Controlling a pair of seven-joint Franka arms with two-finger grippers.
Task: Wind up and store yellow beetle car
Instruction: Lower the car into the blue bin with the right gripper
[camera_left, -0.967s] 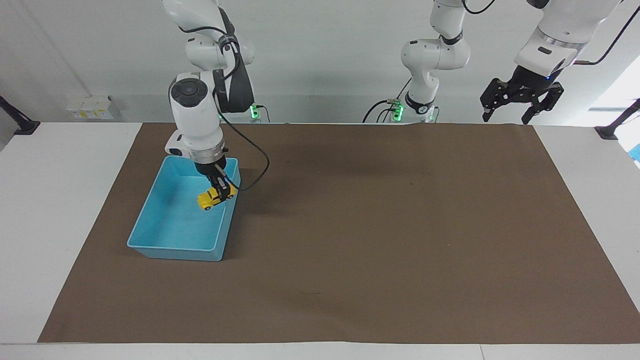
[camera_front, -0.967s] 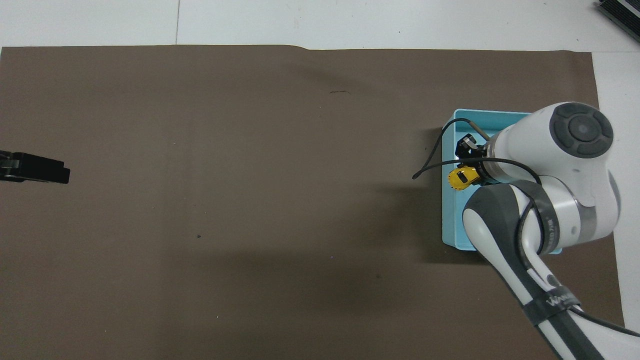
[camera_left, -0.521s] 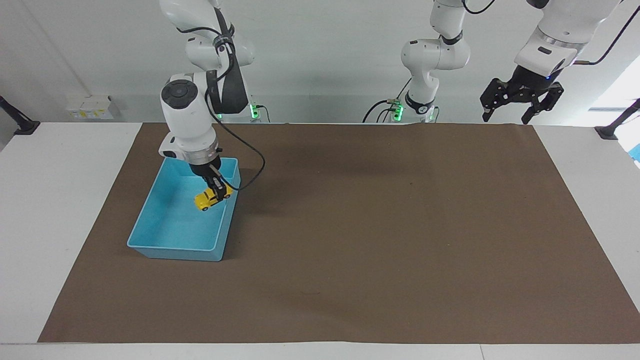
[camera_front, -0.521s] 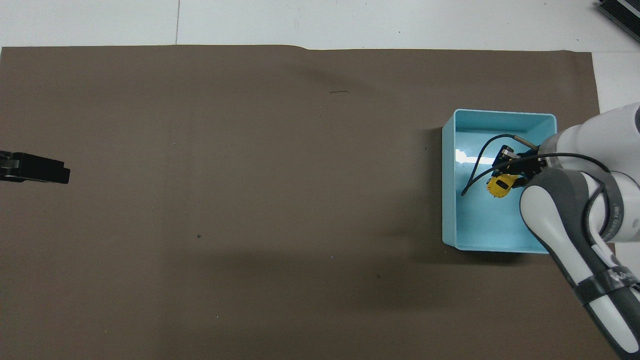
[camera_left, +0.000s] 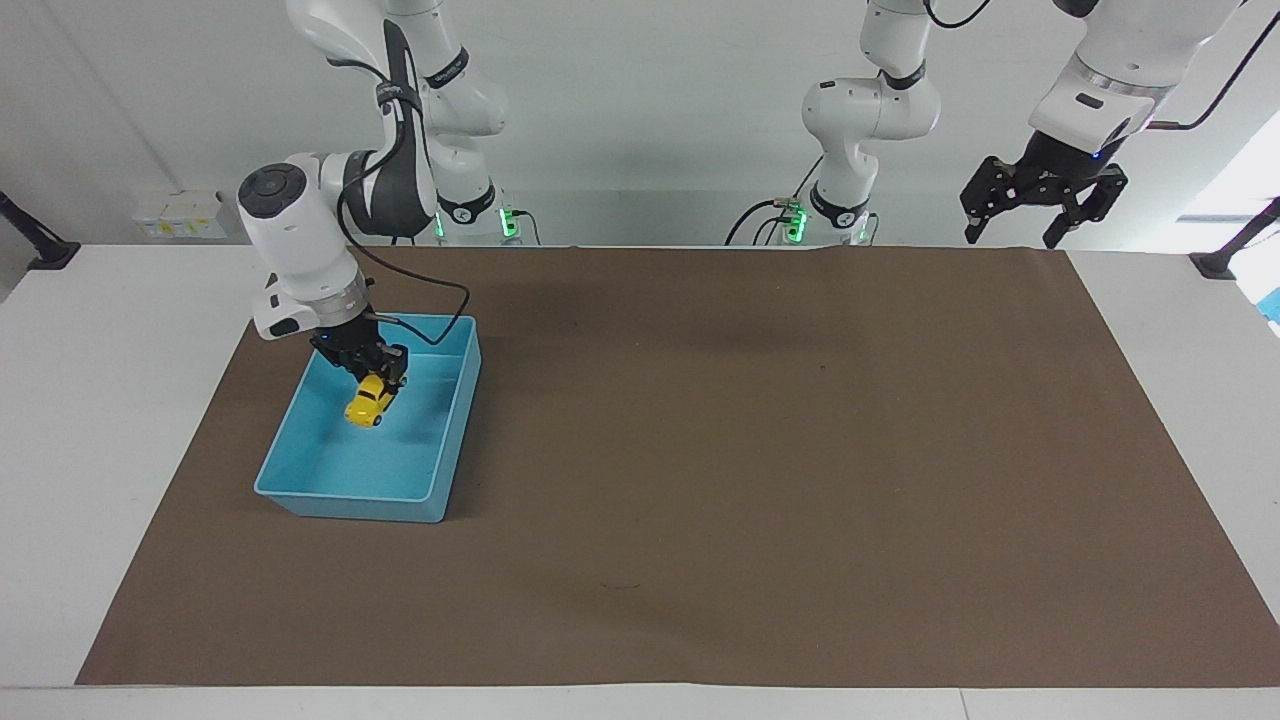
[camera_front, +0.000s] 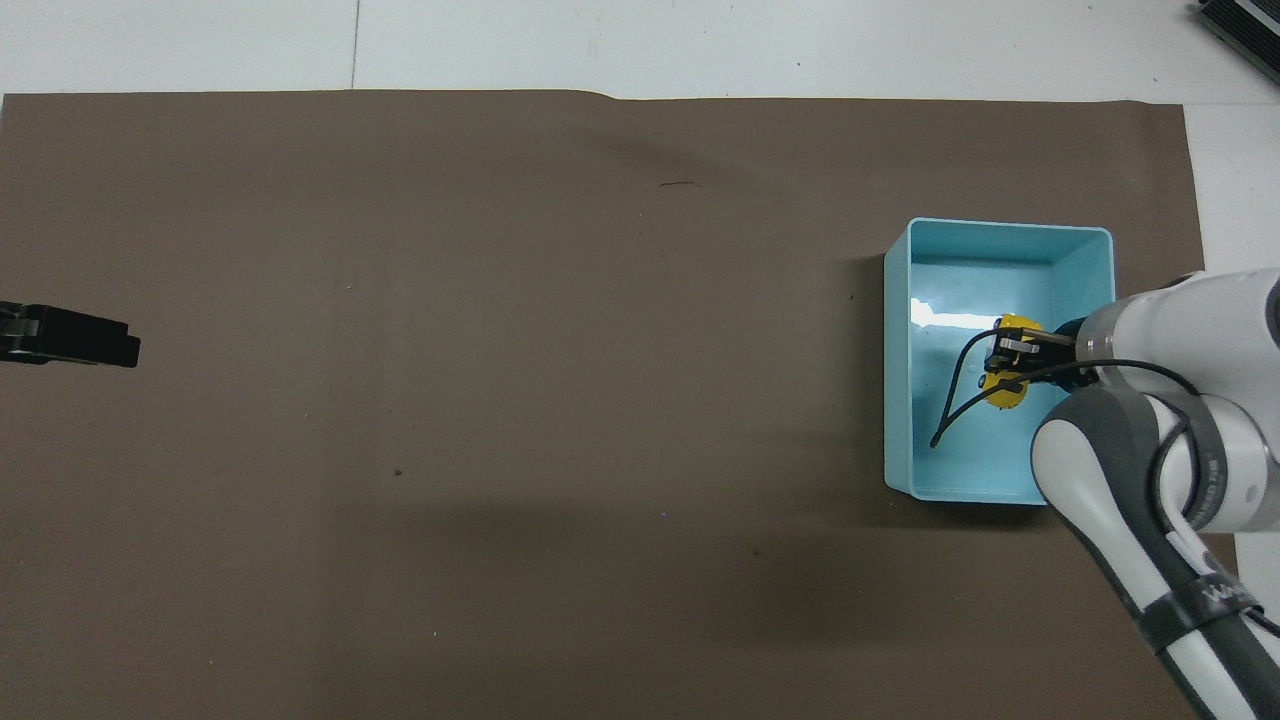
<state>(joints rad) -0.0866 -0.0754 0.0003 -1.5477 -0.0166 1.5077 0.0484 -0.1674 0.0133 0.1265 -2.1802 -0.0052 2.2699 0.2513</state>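
Observation:
My right gripper releases the yellow beetle car next on the blue bin's bottom, toward the bin's side (camera_front: 972, 409) facing my left gripper.
The yellow beetle car (camera_left: 362, 410) hangs about level inside the blue bin (camera_left: 345, 495), at the right arm's end of the table. My right gripper (camera_left: 380, 383) reaches into the bin from above and is shut on the car's middle. I cannot tell whether the car touches the bin floor. In the overhead view the gripper (camera_front: 1008, 362) covers most of the car (camera_front: 1003, 398) in the bin (camera_front: 1010, 226). My left gripper (camera_left: 1040, 205) waits open and empty, raised over the left arm's end of the table; its tip also shows in the overhead view (camera_front: 75, 336).
A brown mat (camera_left: 760, 450) covers most of the white table (camera_left: 100, 400). The right arm's black cable (camera_left: 440, 300) loops over the bin.
The right arm has swung toward its own end of the table, carrying the car from over the bin's inner rim to its middle and lower into it. The left arm has not moved.

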